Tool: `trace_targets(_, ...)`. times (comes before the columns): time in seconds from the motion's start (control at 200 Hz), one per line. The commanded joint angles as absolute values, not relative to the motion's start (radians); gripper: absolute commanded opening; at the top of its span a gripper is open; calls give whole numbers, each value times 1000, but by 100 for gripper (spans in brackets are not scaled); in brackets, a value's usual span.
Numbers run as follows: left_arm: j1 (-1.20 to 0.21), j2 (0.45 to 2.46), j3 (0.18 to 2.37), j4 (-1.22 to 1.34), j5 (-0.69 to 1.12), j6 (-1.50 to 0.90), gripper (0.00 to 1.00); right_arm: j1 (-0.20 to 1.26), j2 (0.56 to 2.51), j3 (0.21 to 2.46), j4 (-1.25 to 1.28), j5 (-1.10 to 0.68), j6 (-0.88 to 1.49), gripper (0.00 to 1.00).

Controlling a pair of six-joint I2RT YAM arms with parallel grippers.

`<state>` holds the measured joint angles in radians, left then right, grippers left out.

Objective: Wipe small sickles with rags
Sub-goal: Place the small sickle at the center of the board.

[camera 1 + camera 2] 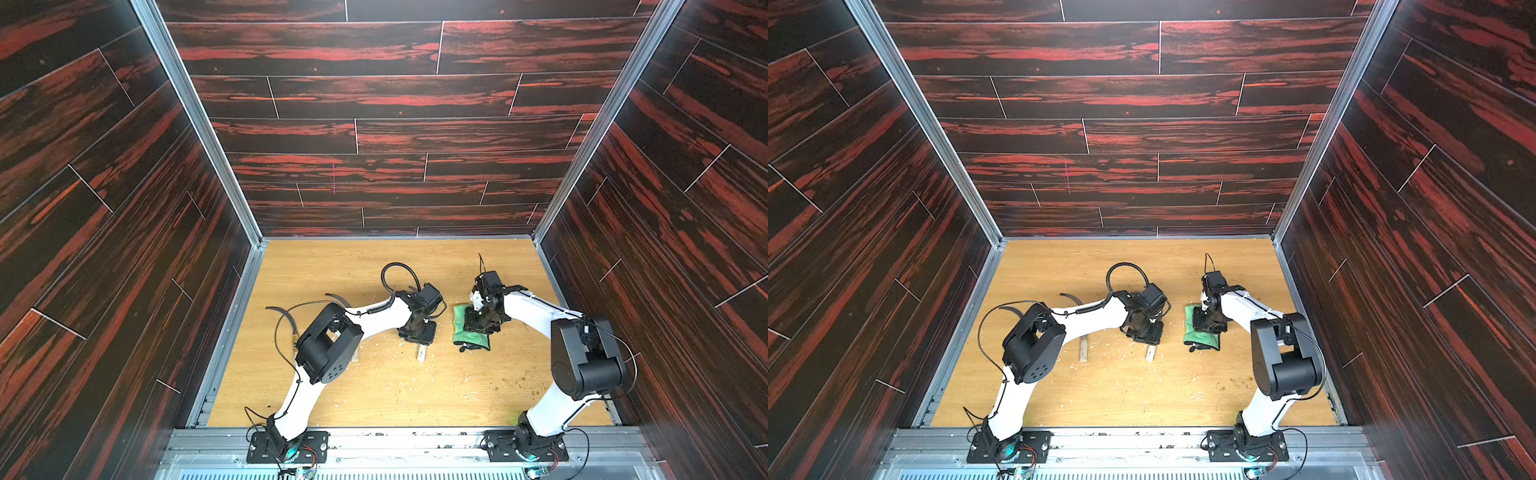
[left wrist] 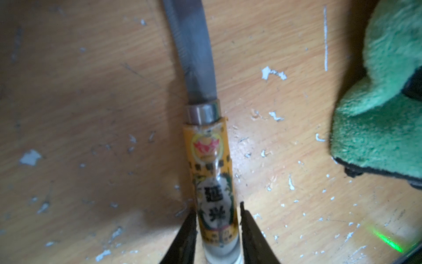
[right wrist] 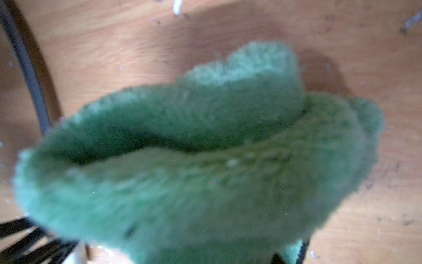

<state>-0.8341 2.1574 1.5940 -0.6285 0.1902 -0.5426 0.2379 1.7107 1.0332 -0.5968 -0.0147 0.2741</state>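
Observation:
I should let go of the small sickle with my left gripper on the bare table [image 1: 427,276] near the back wall, beyond the green rag.
One small sickle [image 2: 212,173] lies on the table with its yellow-labelled handle between the fingers of my left gripper [image 2: 218,228]. The jaws are closed on the handle, gripping it. From above only its handle end [image 1: 422,353] shows under the left gripper [image 1: 417,332]. Two more sickles lie to the left, their dark blades [image 1: 282,313] [image 1: 338,297] partly under the left arm. The green rag [image 1: 459,322] lies right of the held sickle, with my right gripper [image 1: 480,326] pressed down on it. In the right wrist view the bunched rag [image 3: 205,148] hides the jaws.
White flakes and greenish crumbs are scattered over the wooden table [image 1: 395,395]. Dark panelled walls close in the back and both sides. A black ribbed cable [image 1: 399,270] loops above the left wrist. A pale handle [image 1: 1084,347] lies beside the left elbow.

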Motion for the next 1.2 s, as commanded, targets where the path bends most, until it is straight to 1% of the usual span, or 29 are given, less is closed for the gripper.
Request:
trace_targets(0.0,-828,2196,1616,-663,155,-540,33,235,1735,1019,-607,-5,275,41)
trace_targets(0.03,-827,2201,1621,-664,155,-538,29,232,1733,1015,-607,-3,275,41)
trace_targets(0.07,-825,2210,1632,-663,153,-538,20,232,1731,1011,-609,-2,274,41)
trace_targets(0.11,-822,2220,1646,-663,153,-537,14,232,1727,1005,-609,0,275,41)
trace_targets(0.145,-820,2228,1661,-664,153,-536,11,230,1724,999,-607,0,275,40)
trace_targets(0.215,-806,2250,1697,-666,152,-532,10,229,1714,986,-607,0,276,39)
trace_targets(0.336,-771,2308,1786,-663,172,-531,10,224,1687,961,-612,6,282,39)
trace_targets(0.456,-732,2395,1933,-663,177,-520,10,223,1651,935,-622,11,289,41)
trace_targets(0.716,-674,2644,2408,-727,127,-566,11,222,1599,926,-638,-19,302,42)
trace_targets(0.807,-659,2737,2586,-765,126,-594,12,222,1592,928,-644,-17,302,43)
trace_targets(0.882,-645,2794,2686,-775,137,-625,14,221,1589,930,-646,-19,301,43)
trace_targets(0.997,-627,2806,2704,-758,147,-650,19,223,1586,930,-647,-20,299,49)
trace_targets(1.067,-622,2782,2674,-749,141,-642,22,223,1582,931,-646,-23,296,51)
trace_targets(1.197,-616,2743,2616,-727,136,-634,31,223,1570,942,-651,-31,298,54)
